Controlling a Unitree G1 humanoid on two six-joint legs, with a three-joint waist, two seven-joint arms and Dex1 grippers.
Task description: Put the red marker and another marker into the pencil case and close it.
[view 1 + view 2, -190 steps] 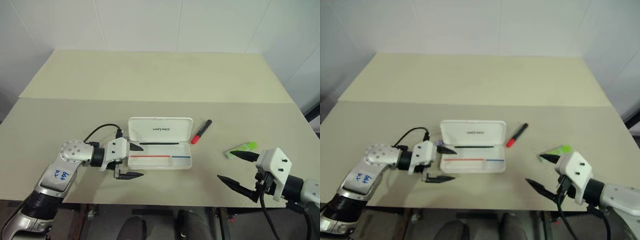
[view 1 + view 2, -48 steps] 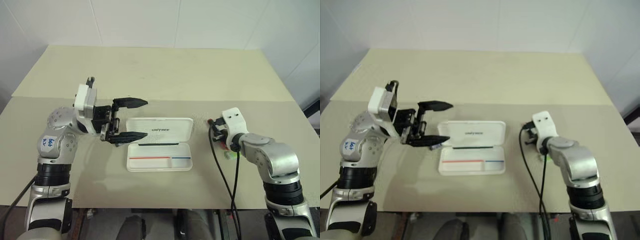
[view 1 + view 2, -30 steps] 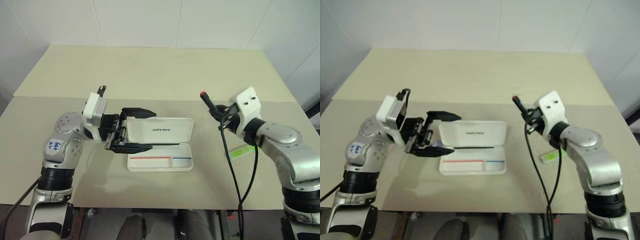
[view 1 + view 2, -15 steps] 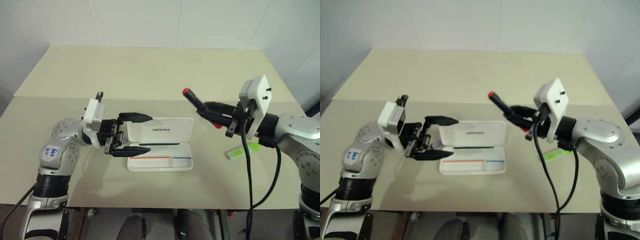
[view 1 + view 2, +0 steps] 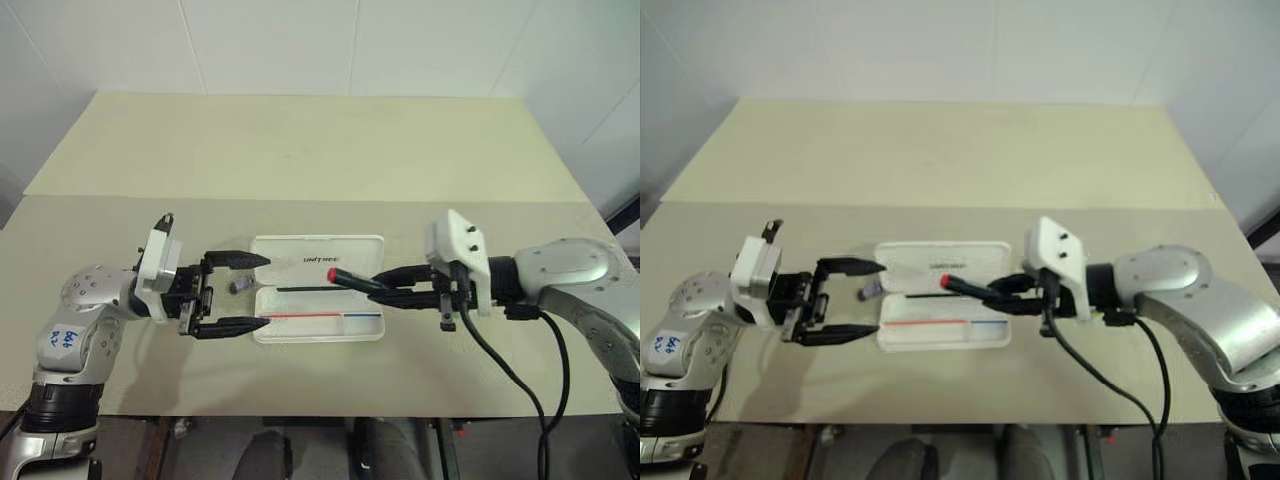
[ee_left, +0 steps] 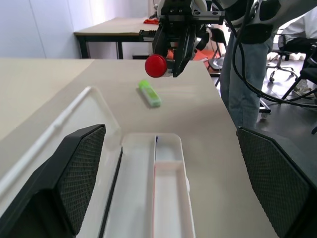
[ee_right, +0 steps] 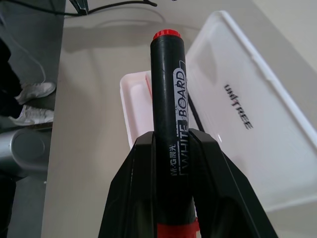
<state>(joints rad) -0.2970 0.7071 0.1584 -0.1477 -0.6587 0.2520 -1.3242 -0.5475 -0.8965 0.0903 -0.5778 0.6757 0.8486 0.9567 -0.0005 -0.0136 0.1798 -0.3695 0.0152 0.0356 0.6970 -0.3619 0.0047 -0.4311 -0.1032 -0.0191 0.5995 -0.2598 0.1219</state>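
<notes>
My right gripper has the red marker. Next, I put it down in the tray (image 5: pixel 316 309) between the red strip and the black strip.
The pencil case (image 5: pixel 320 325) lies open in the middle of the table, its white lid (image 5: pixel 345 250) laid back flat. My right gripper (image 5: pixel 385 287) reaches in from the right, shut on the red marker (image 5: pixel 352 280). The marker is held nearly level, with its red end (image 5: pixel 947 283) over the case's hinge line. The right wrist view shows the black barrel (image 7: pixel 168 114) clamped between both fingers above the tray (image 7: pixel 134 99). My left gripper (image 5: pixel 258 291) stands open just left of the case, holding nothing. The green marker (image 6: pixel 149 92) lies on the table beyond the case, to the right.
A small purple-grey piece (image 5: pixel 238 286) lies on the table between my left gripper's fingers, by the case's left end. A black cable (image 5: pixel 505 355) hangs from my right wrist over the table's front edge. A person's legs (image 6: pixel 242 74) stand off the table's front edge.
My right gripper has swung down and to the left, bringing the red marker from high right of the case to level over it. My left gripper has drawn back a little left and down.
</notes>
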